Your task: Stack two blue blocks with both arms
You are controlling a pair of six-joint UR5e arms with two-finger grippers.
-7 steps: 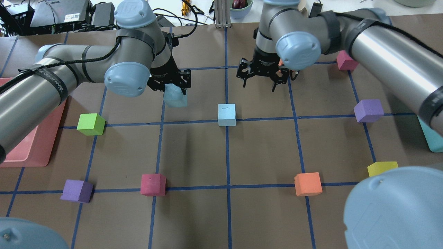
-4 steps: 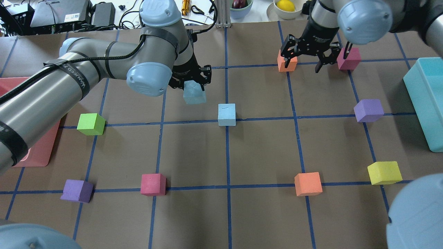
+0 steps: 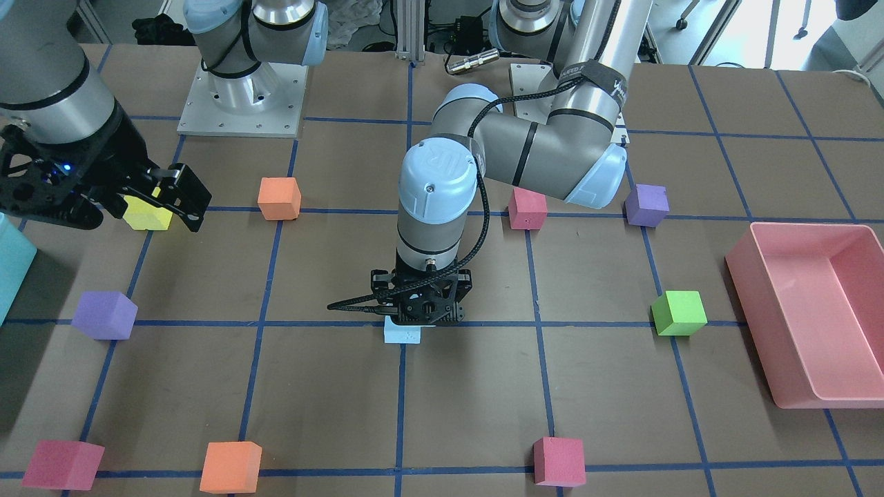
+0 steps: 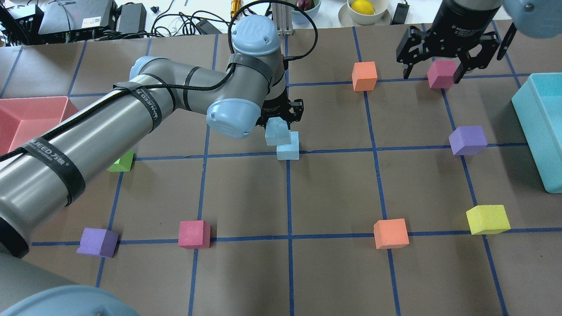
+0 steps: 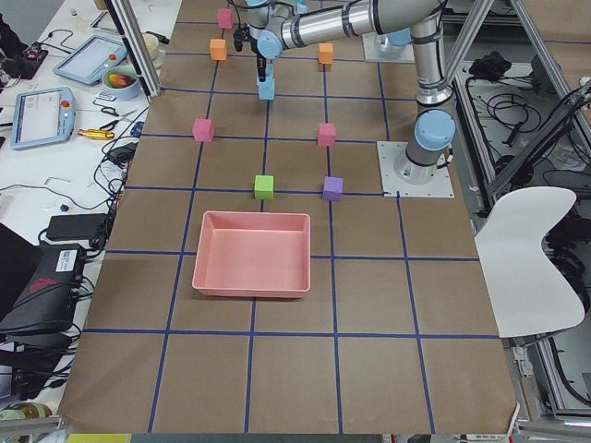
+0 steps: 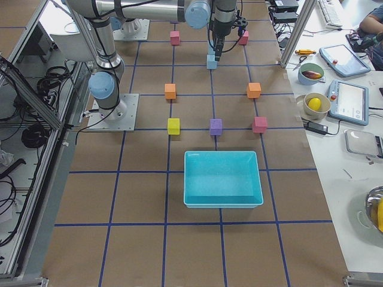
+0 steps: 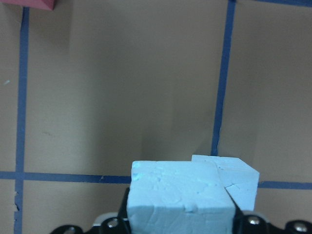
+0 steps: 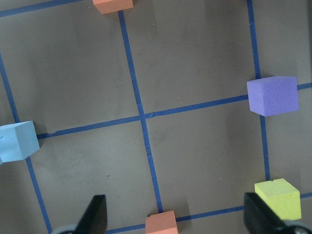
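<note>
My left gripper is holding the blue block low over the table's middle and will let it go on top of the second blue block point(image 3: 403, 315) point(image 7: 222, 186) at the grid crossing.
My left gripper point(image 4: 277, 125) is shut on one pale blue block point(image 4: 276, 132) and holds it low over the middle of the table. The second blue block point(image 4: 289, 148) sits on the grid crossing right beside and under it. In the left wrist view the held block point(image 7: 178, 195) overlaps the resting one point(image 7: 240, 176), offset a little to one side; I cannot tell if they touch. In the front view the left gripper point(image 3: 421, 314) hides the held block above the resting block point(image 3: 402, 335). My right gripper point(image 4: 439, 72) is open and empty, high on the right over bare table between the orange, purple and yellow cubes.
A pink tray point(image 4: 26, 114) stands at the left edge and a teal bin point(image 4: 540, 131) at the right. Orange point(image 4: 364, 75), purple point(image 4: 468, 140), yellow point(image 4: 487, 219), orange point(image 4: 390, 233), magenta point(image 4: 194, 234), purple point(image 4: 97, 242) and a half-hidden green cube point(image 4: 123, 162) ring the centre.
My left arm has carried its blue block rightward to the centre block. My right arm has pulled back to the far right, still open.
</note>
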